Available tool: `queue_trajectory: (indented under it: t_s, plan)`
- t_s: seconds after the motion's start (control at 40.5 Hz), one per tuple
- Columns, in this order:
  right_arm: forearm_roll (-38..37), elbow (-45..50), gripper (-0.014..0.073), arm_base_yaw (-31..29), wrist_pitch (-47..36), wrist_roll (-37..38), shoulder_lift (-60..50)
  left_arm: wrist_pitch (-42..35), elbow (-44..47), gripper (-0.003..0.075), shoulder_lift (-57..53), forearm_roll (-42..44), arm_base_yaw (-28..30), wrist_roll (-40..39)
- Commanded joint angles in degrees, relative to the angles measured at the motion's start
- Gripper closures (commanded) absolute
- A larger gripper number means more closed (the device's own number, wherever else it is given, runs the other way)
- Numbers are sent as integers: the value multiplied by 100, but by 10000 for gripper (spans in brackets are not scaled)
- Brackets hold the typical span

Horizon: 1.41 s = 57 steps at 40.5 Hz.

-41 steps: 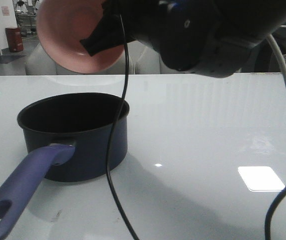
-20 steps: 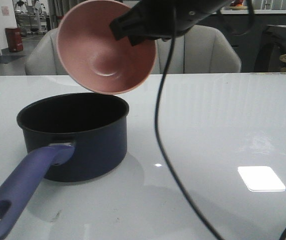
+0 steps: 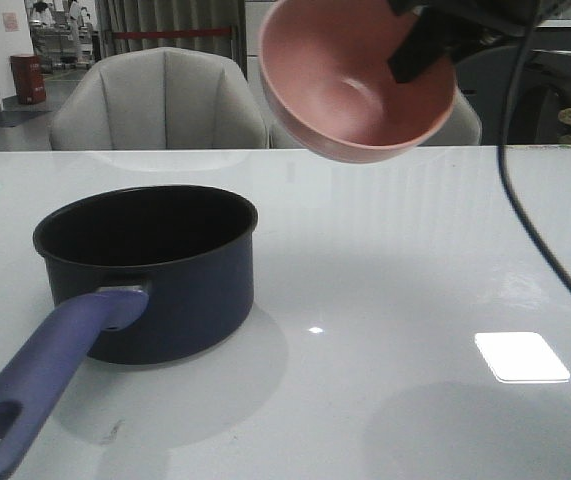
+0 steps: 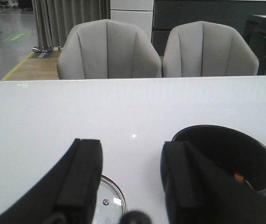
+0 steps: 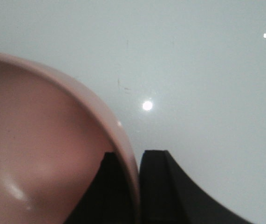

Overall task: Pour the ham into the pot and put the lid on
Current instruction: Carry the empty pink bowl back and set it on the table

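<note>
My right gripper is going to let go of the pink bowl, now held tilted in the air, on the white table, setting it free over the bright light reflection [image 3: 525, 352].
The navy pot [image 3: 150, 270] stands on the white table at the left, its purple-blue handle [image 3: 40, 385] pointing to the near left. It also shows in the left wrist view [image 4: 228, 156], with a bit of orange ham [image 4: 238, 177] inside. My right gripper [image 3: 420, 45] is shut on the rim of the empty pink bowl [image 3: 355, 80], held tilted in the air to the right of the pot; the right wrist view shows the bowl [image 5: 44, 154] pinched between the fingers [image 5: 163, 186]. My left gripper [image 4: 130, 161] is open above the glass lid [image 4: 112, 198], which lies on the table.
Grey chairs [image 3: 155, 100] stand behind the table's far edge. A black cable [image 3: 540, 240] hangs from the right arm on the right side. A bright light reflection [image 3: 520, 357] lies on the table at the right.
My right gripper has carried the pink bowl from above the pot to the right and turned it more upright. The pot has not moved.
</note>
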Motion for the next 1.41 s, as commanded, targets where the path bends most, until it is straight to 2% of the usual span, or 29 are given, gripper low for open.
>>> queue_trajectory:
  t_s: [0.0, 0.222, 0.37, 0.469, 0.592, 0.962, 1.061, 1.159, 1.233, 1.381]
  plan:
    - [32, -199, 456, -331, 168, 119, -224, -432, -137, 367, 67, -42, -37, -25]
    - [-202, -199, 456, -934, 951, 523, -224, -432, -137, 367, 67, -53, -37, -25]
    - [-1286, -199, 456, -1028, 1367, 1301, -224, -432, -137, 367, 67, -64, -37, -25]
    - [-2347, -199, 456, -1028, 1559, 2229, -198, -432, -137, 367, 67, -87, -37, -25]
    - [-3133, -199, 456, -1028, 1784, 3081, -40, -432, -137, 367, 67, -87, -37, -25]
    - [-3185, -199, 436, -1028, 2132, 3190, 1033, -408, -137, 367, 67, -87, -37, -25]
    - [-3185, -199, 368, -1028, 2075, 3265, 1181, -408, -137, 367, 67, -87, -37, -25]
    - [-3191, -199, 245, -1028, 2054, 3260, 1231, -406, -137, 367, 67, -87, -37, -25]
    - [-3195, -199, 188, -1028, 2039, 3260, 1223, -384, -137, 367, 67, -87, -37, -25]
    - [-3247, -199, 180, -1028, 2045, 3245, 1071, -384, -137, 367, 67, -87, -37, -25]
